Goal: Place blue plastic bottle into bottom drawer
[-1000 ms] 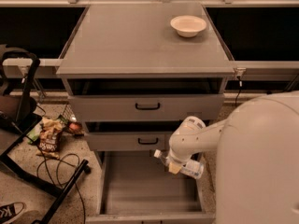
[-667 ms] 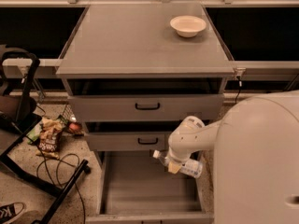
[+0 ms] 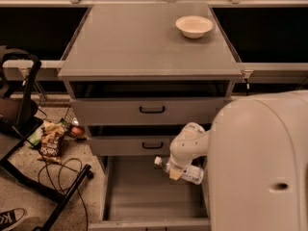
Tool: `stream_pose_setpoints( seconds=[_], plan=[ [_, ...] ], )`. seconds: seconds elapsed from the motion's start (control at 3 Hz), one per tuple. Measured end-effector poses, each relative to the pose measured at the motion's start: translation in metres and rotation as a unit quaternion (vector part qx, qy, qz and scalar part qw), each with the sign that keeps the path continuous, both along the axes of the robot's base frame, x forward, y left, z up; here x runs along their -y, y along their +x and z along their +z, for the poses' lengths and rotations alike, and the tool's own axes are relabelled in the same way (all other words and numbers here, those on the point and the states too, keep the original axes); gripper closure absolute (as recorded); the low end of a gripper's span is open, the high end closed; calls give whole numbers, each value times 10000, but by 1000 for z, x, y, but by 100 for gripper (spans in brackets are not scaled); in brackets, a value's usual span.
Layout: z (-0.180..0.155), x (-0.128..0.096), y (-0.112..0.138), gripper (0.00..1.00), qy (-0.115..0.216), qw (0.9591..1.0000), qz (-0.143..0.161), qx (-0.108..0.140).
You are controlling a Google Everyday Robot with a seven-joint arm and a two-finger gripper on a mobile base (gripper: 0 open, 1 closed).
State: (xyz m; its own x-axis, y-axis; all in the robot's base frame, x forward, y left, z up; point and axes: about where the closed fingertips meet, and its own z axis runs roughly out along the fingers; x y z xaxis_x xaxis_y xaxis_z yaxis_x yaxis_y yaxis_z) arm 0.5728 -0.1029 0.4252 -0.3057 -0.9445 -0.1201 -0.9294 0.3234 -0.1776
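Observation:
The bottom drawer is open. Next, my gripper lets go of the plastic bottle near the middle of the open bottom drawer's grey bottom (image 3: 148, 193).
The plastic bottle (image 3: 189, 173) is clear with a white cap and lies on its side, cap pointing left, in my gripper's grasp. My gripper (image 3: 176, 172) hangs from the white arm and holds the bottle over the right side of the open bottom drawer (image 3: 154, 186). The drawer is pulled out toward the camera, a wide grey tray with a bare floor. Part of the bottle's middle is hidden behind my gripper.
Two shallower grey drawers with black handles (image 3: 152, 109) sit above. A white bowl (image 3: 194, 26) stands on the cabinet top at the back right. A black frame (image 3: 29, 129), cables and snack bags (image 3: 50, 141) lie on the floor to the left.
Almost nothing has moved; the gripper and bottle stay over the right side of the open bottom drawer.

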Motion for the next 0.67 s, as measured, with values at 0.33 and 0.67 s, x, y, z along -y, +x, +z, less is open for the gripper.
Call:
stream_pose_setpoints(
  seconds=[0.33,0.67],
  plan=[
    [-54,-25,15,100,302,9995,70,-29],
    [-145,-70,38,100,748,9965,380,31]
  ],
)
